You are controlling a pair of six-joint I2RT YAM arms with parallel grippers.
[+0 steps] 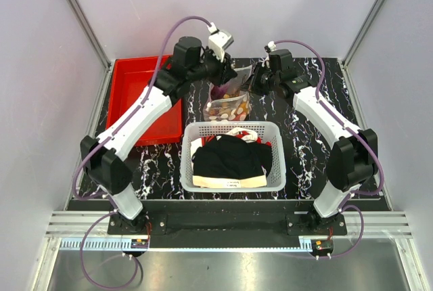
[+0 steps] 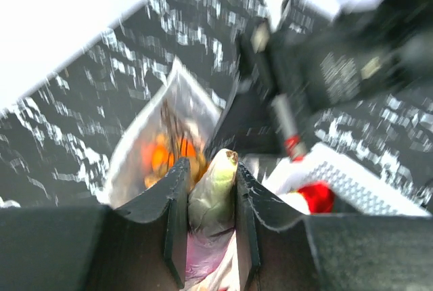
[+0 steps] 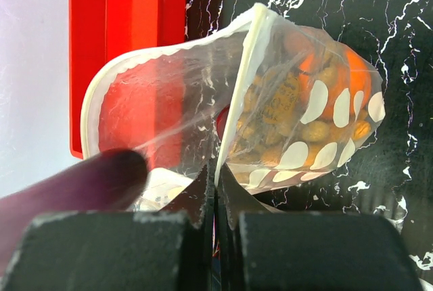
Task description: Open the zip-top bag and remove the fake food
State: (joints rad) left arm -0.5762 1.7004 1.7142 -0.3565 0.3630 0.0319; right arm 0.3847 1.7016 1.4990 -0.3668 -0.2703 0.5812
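Observation:
My left gripper will release the dark purple piece in the red bin (image 1: 170,110) along its bag-nearest side.
The zip-top bag (image 1: 238,76) is held up by my right gripper alone behind the basket, and its mouth is open. The fake food (image 1: 227,109), tan balls and orange pieces, sits in the bag's bottom. My left gripper (image 1: 222,73) is shut on the end of a toy eggplant; in the left wrist view its pale green tip is pinched in the gripper (image 2: 210,166), with orange food (image 2: 162,153) beyond. My right gripper (image 1: 258,81) is shut on one side of the bag's mouth. In the right wrist view this gripper (image 3: 216,177) clamps the pale zip strip (image 3: 247,78), with the food (image 3: 304,125) behind clear plastic.
A red bin (image 1: 145,98) stands at the back left and also shows in the right wrist view (image 3: 128,34). A white mesh basket (image 1: 233,181) with black and white clothes sits just in front of the bag. A purple eggplant reaches into the right wrist view.

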